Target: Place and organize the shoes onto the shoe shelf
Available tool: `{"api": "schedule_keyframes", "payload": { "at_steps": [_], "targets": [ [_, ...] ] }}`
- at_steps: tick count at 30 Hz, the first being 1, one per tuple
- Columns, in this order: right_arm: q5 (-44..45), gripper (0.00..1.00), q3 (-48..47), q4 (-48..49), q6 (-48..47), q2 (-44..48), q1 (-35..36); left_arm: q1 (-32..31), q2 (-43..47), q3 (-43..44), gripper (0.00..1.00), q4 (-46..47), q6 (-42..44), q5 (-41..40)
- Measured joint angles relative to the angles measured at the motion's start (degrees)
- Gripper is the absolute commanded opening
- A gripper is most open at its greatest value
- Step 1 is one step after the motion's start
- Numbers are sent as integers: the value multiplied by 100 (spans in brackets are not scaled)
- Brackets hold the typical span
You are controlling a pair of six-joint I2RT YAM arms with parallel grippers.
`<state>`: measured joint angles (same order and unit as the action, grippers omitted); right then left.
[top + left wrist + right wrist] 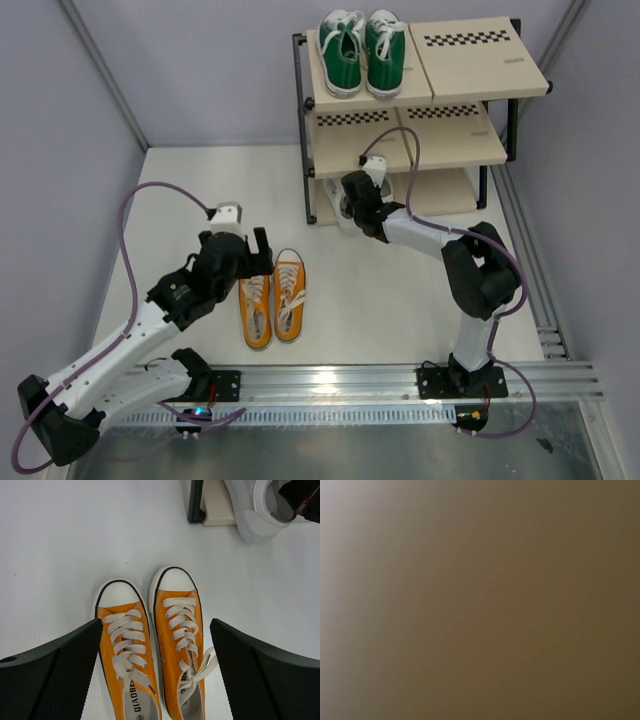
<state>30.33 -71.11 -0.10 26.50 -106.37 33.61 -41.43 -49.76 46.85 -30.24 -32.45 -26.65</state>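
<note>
The white sneaker by the shelf's black leg sits at a slant over the edge of the lowest board, so I will pinch the sneaker's heel [261,531] with my right gripper and turn it straight.
The orange sneakers [272,310] lie side by side on the white floor, and in the left wrist view [150,650] their white toe caps point away. My left gripper [256,256] hovers over them, open and empty, with a finger [55,672] on each side of the pair. The green sneakers [362,50] stand on the left of the top board of the shoe shelf [475,65]. My right gripper [355,208] reaches to a white sneaker [252,515] at the left end of the lowest tier. Its fingers are hidden and its wrist view is a brown blur.
The shelf stands at the back right against the wall, and its black front leg [196,502] shows in the left wrist view. Grey walls close in the left, back and right. A metal rail [400,380] runs along the near edge by the arm bases.
</note>
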Motion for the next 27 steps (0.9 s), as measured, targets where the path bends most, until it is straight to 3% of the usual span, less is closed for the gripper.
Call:
{"api": "schedule_keyframes", "payload": {
  "at_steps": [2,3,4,11,18,27],
  "targets": [
    [13,9,-2,9,-4,-9,-13,0,0,-9,92,0,-2,26],
    [13,16,-2,7,-4,-9,-20,0,0,-13,92,2,0,35],
    [13,30,-2,4,-2,-9,-20,0,0,-20,92,0,-2,42],
    [-160,71,195,94,-85,140,-26,0,0,-24,92,2,-2,131],
    [-1025,90,911,588,-125,782,-111,0,2,-28,92,4,-2,249],
    [-1755,93,1388,791,-328,1128,-28,0,4,-39,92,20,-2,345]
  ]
}}
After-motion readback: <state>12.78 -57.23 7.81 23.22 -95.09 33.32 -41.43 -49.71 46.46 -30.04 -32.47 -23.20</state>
